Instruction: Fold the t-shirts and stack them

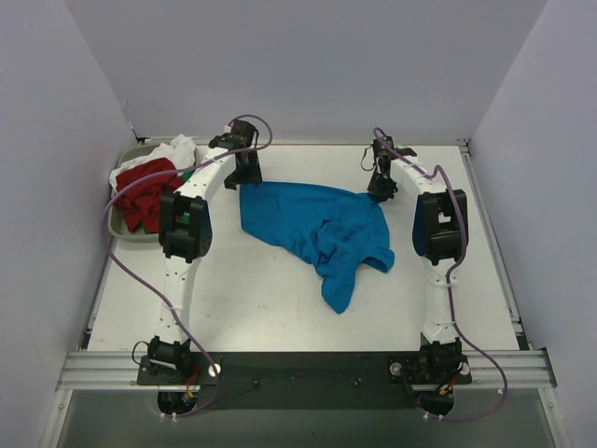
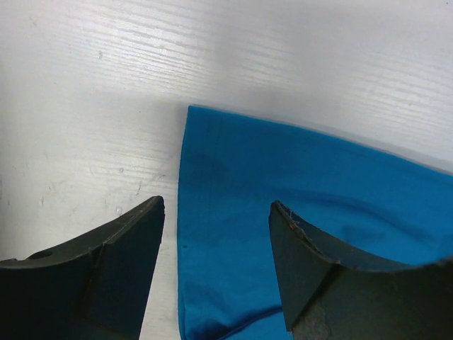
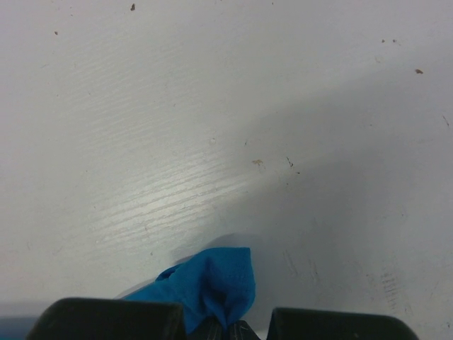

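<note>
My left gripper is to take the free far corner (image 2: 196,119) of the blue t-shirt, as its near part lies bunched, and lift with my right gripper to spread it before folding.
A bright blue t-shirt (image 1: 317,229) lies crumpled in the middle of the white table. My left gripper (image 1: 246,175) is open just above the shirt's far left corner; in the left wrist view the blue cloth (image 2: 283,205) lies between and under the two fingers (image 2: 127,262). My right gripper (image 1: 381,191) is shut on the shirt's far right corner; a small fold of blue cloth (image 3: 212,287) sticks out between its fingertips. Red (image 1: 145,194), white (image 1: 173,149) and green (image 1: 189,174) shirts lie heaped in a tray at the far left.
The grey tray (image 1: 125,231) with the heaped shirts stands at the table's far left corner, next to the left arm. Grey walls close in the table at the back and both sides. A metal rail (image 1: 308,369) runs along the near edge.
</note>
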`<move>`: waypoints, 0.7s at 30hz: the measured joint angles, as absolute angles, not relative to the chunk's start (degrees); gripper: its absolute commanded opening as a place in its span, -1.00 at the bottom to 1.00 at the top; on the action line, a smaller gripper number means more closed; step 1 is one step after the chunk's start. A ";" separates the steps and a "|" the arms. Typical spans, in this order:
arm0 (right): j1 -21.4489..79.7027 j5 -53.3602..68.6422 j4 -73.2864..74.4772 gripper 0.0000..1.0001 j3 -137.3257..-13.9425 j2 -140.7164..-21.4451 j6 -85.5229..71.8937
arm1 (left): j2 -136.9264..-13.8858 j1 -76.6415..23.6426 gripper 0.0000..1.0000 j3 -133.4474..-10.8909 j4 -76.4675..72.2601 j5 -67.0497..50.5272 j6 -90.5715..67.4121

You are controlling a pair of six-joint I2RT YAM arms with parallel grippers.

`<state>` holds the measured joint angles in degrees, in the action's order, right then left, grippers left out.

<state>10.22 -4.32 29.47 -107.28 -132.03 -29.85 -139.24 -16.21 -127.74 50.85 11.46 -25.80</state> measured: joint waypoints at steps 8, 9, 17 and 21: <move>10.24 -4.34 29.47 -1.00 -107.28 -132.03 -29.65 | -142.50 -16.19 0.41 -131.74 51.57 12.32 -25.69; 10.26 -4.32 29.47 -1.00 -107.28 -132.03 -29.63 | -143.06 -16.19 0.41 -132.16 51.62 12.43 -25.69; 10.28 -4.34 29.45 -1.00 -107.28 -132.03 -29.23 | -146.50 -16.16 0.35 -135.37 52.29 13.19 -25.67; 10.28 -4.34 29.43 -1.00 -107.26 -132.03 -28.95 | -147.30 -16.10 0.29 -135.83 52.49 13.63 -25.69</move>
